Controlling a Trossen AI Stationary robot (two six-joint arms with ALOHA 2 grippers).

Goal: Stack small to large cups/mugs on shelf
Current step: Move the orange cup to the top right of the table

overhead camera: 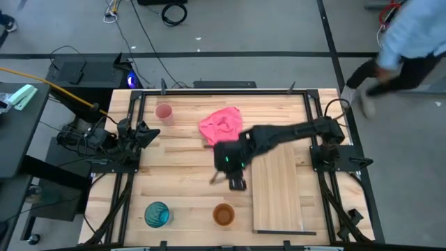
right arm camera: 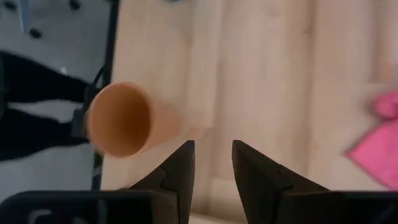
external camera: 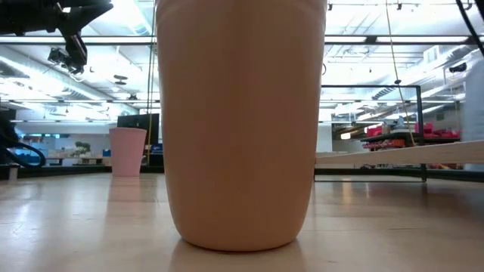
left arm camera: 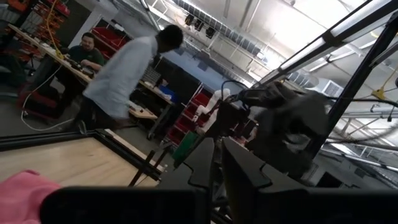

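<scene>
My right gripper needs to go to the orange-brown cup next. It should then close on the cup's far rim (overhead camera: 225, 204) (right arm camera: 151, 123), the part toward the pink cloth.
The small pink cup (overhead camera: 164, 111) stands upright at the far left of the table. The teal-blue cup (overhead camera: 157, 214) and the orange-brown cup (overhead camera: 224, 215) stand upright near the near edge. The orange-brown cup fills the low view (external camera: 238, 121) and shows in the right wrist view (right arm camera: 124, 119). The shelf board (overhead camera: 279, 188) lies flat on the right half of the table. My right gripper (overhead camera: 237, 183) (right arm camera: 213, 168) is open and empty above the tabletop, just left of the shelf and farther from the near edge than the orange-brown cup. My left gripper (left arm camera: 219, 171) is shut and rests at the left edge.
A crumpled pink cloth (overhead camera: 221, 124) lies on the table at far centre, beside my right arm. A person (overhead camera: 401, 42) walks past beyond the far right corner. Black frame rails run along the table's left and right sides.
</scene>
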